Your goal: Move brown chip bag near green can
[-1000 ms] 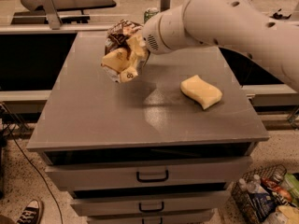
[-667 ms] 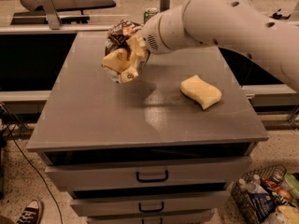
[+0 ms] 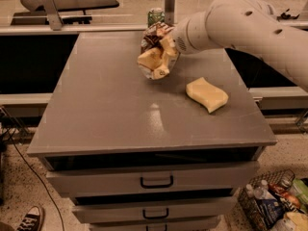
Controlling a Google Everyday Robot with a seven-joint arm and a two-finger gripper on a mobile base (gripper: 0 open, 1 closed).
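I will release the brown chip bag at the table's back edge, on the arm's side of the green can (image 3: 178, 42).
The brown chip bag (image 3: 153, 49) is crumpled, dark brown on top and cream-yellow below. It is held just above the back middle of the grey table (image 3: 106, 109). My gripper (image 3: 166, 57) is shut on the bag's right side, and the white arm reaches in from the upper right. The green can (image 3: 155, 16) stands upright at the table's back edge, right behind the bag. The bag's top hides the can's lower part.
A pale-yellow wavy sponge (image 3: 207, 94) lies on the table's right half, in front of the arm. Drawers with black handles (image 3: 156, 182) are below the tabletop. A basket of bottles (image 3: 274, 201) sits on the floor at the lower right.
My gripper has carried the chip bag to the right, from the table's back left to just in front of the green can. The sponge and can have not moved.
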